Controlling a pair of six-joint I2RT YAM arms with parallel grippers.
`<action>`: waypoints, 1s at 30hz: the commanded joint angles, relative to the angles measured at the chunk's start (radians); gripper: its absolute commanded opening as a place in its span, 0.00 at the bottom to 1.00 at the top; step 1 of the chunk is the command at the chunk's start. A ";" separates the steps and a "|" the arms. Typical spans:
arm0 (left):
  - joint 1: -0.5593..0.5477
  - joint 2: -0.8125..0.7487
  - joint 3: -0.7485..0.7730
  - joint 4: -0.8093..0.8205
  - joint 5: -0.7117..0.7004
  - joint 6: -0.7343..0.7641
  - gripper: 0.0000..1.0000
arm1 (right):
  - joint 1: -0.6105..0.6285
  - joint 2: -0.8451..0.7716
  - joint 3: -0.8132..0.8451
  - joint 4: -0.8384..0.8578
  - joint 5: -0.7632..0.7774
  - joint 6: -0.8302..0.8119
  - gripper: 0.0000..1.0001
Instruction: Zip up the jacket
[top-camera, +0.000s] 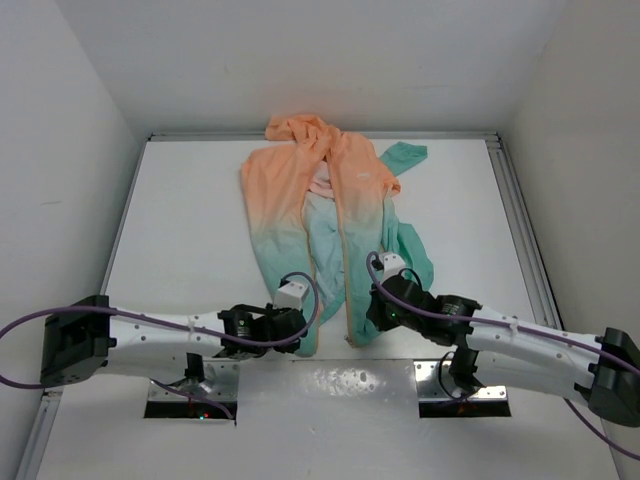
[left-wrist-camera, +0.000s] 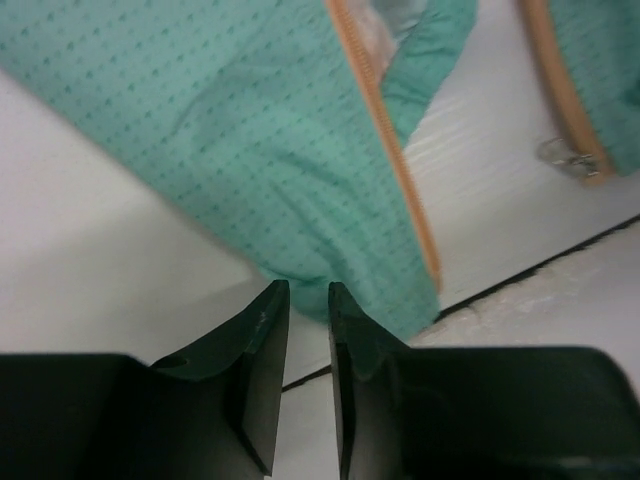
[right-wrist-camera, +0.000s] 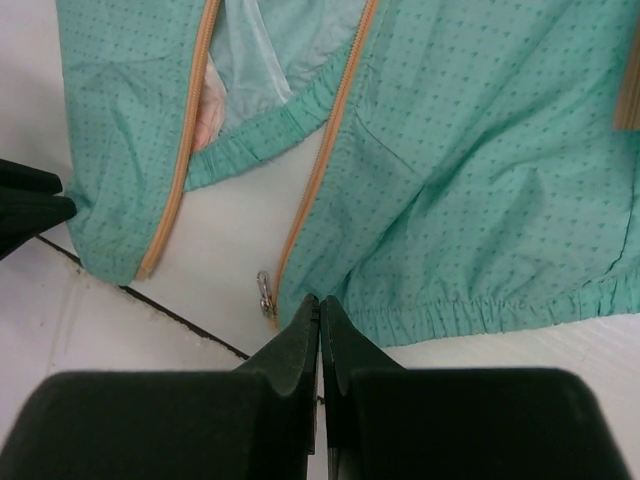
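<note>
The hem of my left gripper's panel meets that gripper away from the end of the orange zipper tape, so my right gripper will come over and pinch that tape's end (right-wrist-camera: 148, 268).
The jacket (top-camera: 300, 200) lies open on the white table, peach hood far, teal hem near. My left gripper (top-camera: 300, 325) sits at the hem of the left front panel (left-wrist-camera: 250, 130). Its jaws (left-wrist-camera: 308, 290) stand a narrow gap apart with teal fabric and table showing between them, and the right fingertip touches the fabric. The orange zipper tape (left-wrist-camera: 385, 150) runs along that panel's edge. My right gripper (top-camera: 372, 302) is shut, tips (right-wrist-camera: 319, 300) above the hem of the right panel (right-wrist-camera: 470, 150). The metal zipper pull (right-wrist-camera: 265, 292) lies just left of them.
A dark seam (right-wrist-camera: 170, 315) separates the table from the glossy front plate under the hem. Metal rails (top-camera: 520, 220) and white walls box in the table. The left gripper's fingers (right-wrist-camera: 30, 205) show at the right wrist view's left edge.
</note>
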 joint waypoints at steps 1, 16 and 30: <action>-0.007 -0.015 0.077 0.052 0.037 0.010 0.22 | 0.008 0.007 -0.003 0.044 -0.001 0.021 0.00; -0.025 0.144 0.119 0.081 0.094 -0.050 0.29 | 0.007 -0.081 -0.051 0.015 0.002 0.046 0.10; -0.035 0.235 0.065 0.123 0.025 -0.107 0.00 | 0.007 -0.079 -0.059 0.046 -0.043 0.049 0.25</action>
